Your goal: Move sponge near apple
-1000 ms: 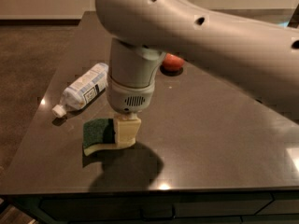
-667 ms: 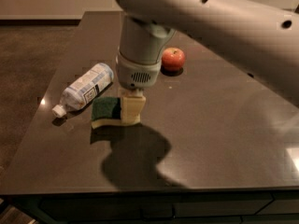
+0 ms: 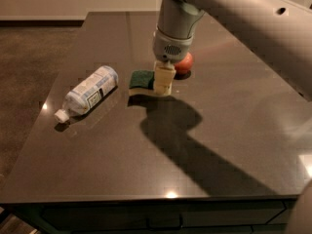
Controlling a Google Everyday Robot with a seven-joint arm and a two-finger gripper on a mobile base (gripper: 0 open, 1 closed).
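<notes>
Next, I release the sponge on the table (image 3: pixel 179 79) just before the red apple. The sponge is held just above the table.
The sponge (image 3: pixel 141 80), dark green on top with a pale yellow layer beneath, is held just above the dark table (image 3: pixel 229 130). My gripper (image 3: pixel 163 82) hangs from the grey arm and is shut on the sponge's right end, its pale yellow fingers (image 3: pixel 164 77) clamping it. The red apple (image 3: pixel 184 62) sits on the table right behind the gripper, partly hidden by it, a short way right of the sponge.
A clear plastic bottle (image 3: pixel 87 94) with a white cap lies on its side at the left of the table. The arm's shadow falls across the table's middle. The table's left edge borders the carpeted floor.
My gripper has carried the sponge away from the bottle, toward the back and right, up to the apple. The bottle and apple have not moved.
</notes>
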